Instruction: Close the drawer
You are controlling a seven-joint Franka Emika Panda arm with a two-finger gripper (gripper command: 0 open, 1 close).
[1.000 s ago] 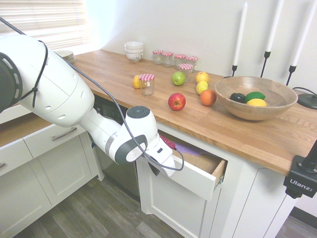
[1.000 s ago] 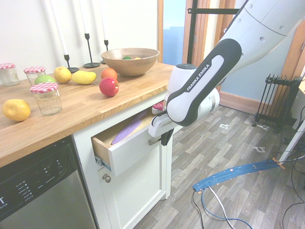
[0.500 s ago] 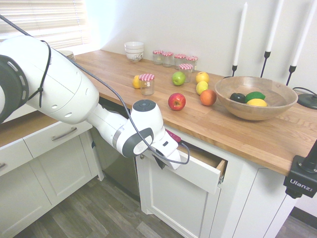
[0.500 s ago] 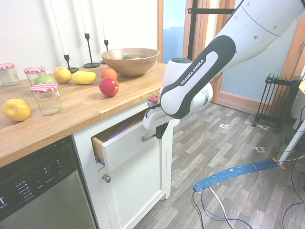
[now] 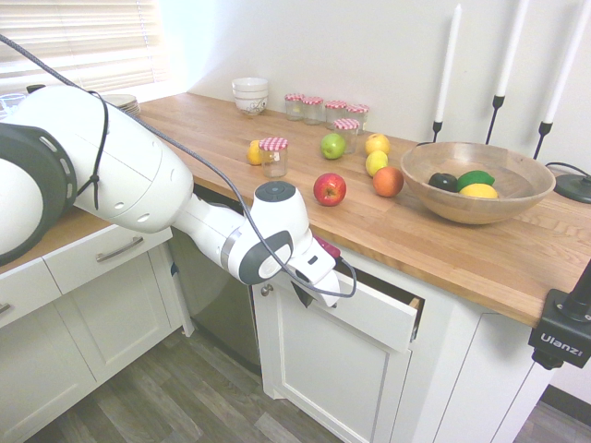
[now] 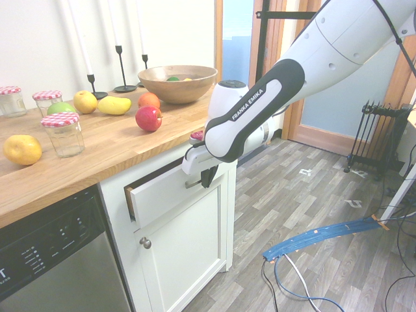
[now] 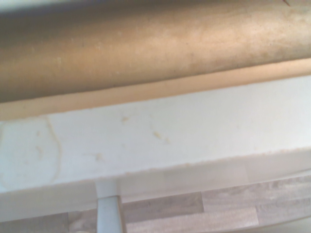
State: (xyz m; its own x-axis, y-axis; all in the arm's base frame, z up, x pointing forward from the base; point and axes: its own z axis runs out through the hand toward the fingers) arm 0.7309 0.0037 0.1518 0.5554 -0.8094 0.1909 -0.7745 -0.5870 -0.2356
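Note:
Once released, the drawer will rest shut, flush with the white cabinet (image 5: pixel 328 281) under the wooden counter's front edge.
The drawer (image 5: pixel 369 320) sits under the wooden counter, its white flat front (image 6: pixel 162 193) standing out from the cabinet by a narrow gap. My gripper (image 5: pixel 305 293) is shut, and its dark fingers (image 6: pixel 208 177) are at the silver bar handle (image 6: pixel 193 184) on the drawer front. From the wrist view I see the white top edge of the drawer front (image 7: pixel 170 131) close up, next to the brown inside of the drawer. The inside of the drawer is partly in view.
On the counter (image 5: pixel 443 249) lie a red apple (image 5: pixel 330 188), other fruit, several jars and a wooden bowl (image 5: pixel 477 182). Below the drawer is a white cabinet door with a knob (image 6: pixel 145 242). A dishwasher (image 6: pixel 52 260) stands beside it.
The drawer has slid in from about half open to a narrow gap. My gripper moved toward the cabinet with it. The purple thing inside has gone out of sight.

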